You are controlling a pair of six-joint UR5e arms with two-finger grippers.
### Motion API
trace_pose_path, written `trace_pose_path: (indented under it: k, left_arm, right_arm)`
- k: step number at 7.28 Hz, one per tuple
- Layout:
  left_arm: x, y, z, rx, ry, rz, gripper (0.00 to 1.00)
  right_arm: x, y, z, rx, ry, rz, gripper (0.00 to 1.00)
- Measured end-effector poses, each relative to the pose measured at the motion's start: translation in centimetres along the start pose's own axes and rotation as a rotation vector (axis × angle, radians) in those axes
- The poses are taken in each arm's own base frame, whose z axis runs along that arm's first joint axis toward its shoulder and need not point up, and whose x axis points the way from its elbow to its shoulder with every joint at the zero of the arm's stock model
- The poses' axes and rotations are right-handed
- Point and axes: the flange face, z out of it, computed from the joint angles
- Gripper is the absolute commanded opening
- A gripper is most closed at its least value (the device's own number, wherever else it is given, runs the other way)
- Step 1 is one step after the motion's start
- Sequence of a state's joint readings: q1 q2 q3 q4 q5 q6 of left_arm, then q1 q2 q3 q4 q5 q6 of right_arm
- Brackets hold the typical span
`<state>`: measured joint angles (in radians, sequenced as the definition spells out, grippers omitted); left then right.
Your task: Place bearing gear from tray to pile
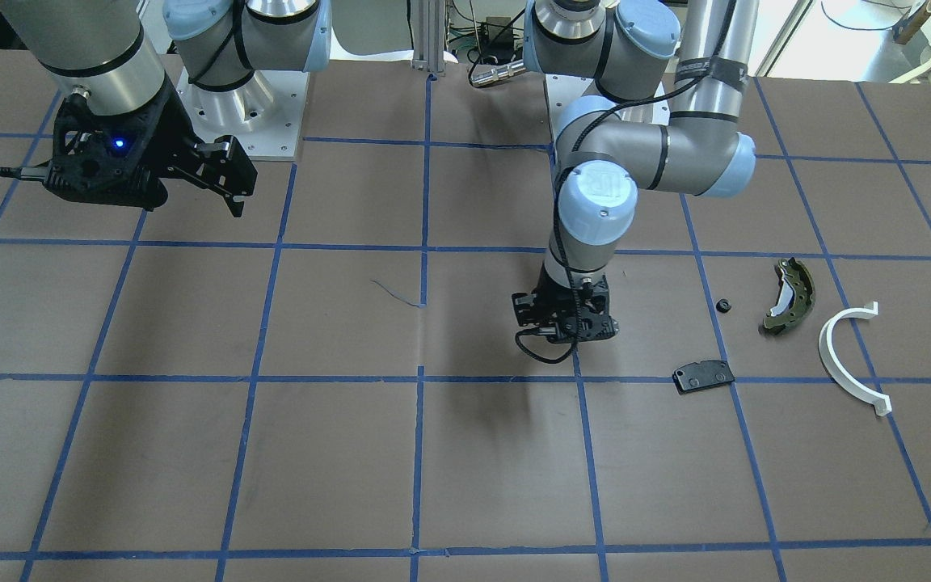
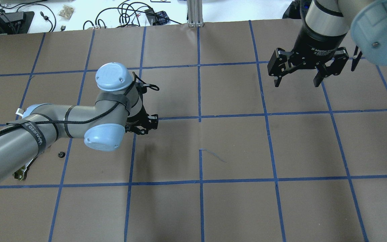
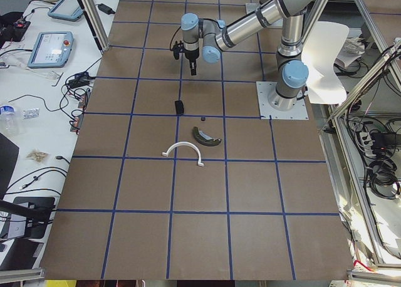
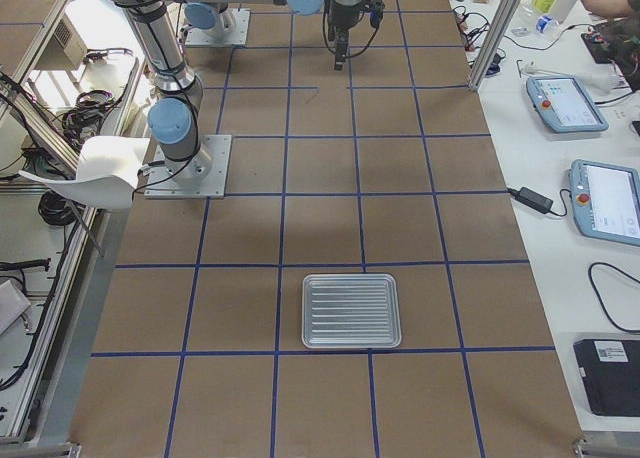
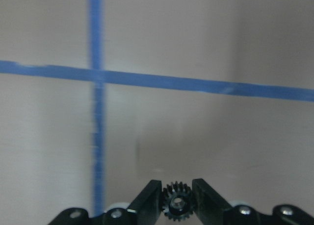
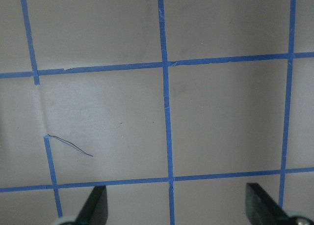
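Note:
My left gripper is holding the bearing gear above the brown table now. It will release the gear on the table [image 1: 735, 295] between the small black part and the olive-green brake shoe.
My left gripper [image 5: 177, 191] is shut on a small black toothed bearing gear [image 5: 177, 205] and holds it above the brown table. In the front view the left gripper [image 1: 566, 327] is to the left of the pile. The pile consists of an olive-green brake shoe [image 1: 789, 295], a white half-ring [image 1: 845, 360], a flat black pad [image 1: 704, 376] and a small black part [image 1: 724, 306]. The silver ribbed tray [image 4: 352, 310] lies far off at the table's other end. My right gripper [image 2: 299, 79] is open and empty, raised above the table.
The table is covered in brown paper with a blue tape grid [image 2: 199, 117]. A thin dark wire scrap [image 2: 215, 156] lies near the table's middle. The arm bases [image 1: 231, 105] stand at the robot's side. Monitors and cables are off the table's edge.

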<state>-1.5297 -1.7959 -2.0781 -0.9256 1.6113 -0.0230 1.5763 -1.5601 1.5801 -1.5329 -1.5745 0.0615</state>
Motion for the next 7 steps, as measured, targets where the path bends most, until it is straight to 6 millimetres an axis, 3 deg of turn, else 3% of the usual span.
trace_pose_path:
  k: [2,5,7]
  left_arm:
    - [-8.3,2.2,1.0,-0.033,-0.025,0.063,0.00]
    - [-19.2,3.5,0.7,-0.048,-0.052,0.106,0.00]
    - [-23.3,3.3,0.8,-0.041,-0.040,0.083,0.00]
  right_arm:
    - [0.0,0.0,0.0,0.000,0.000,0.000,1.00]
    - [0.0,0.0,0.0,-0.001,0.001,0.001,1.00]
    - [0.0,-0.1,0.0,0.000,0.001,0.001,1.00]
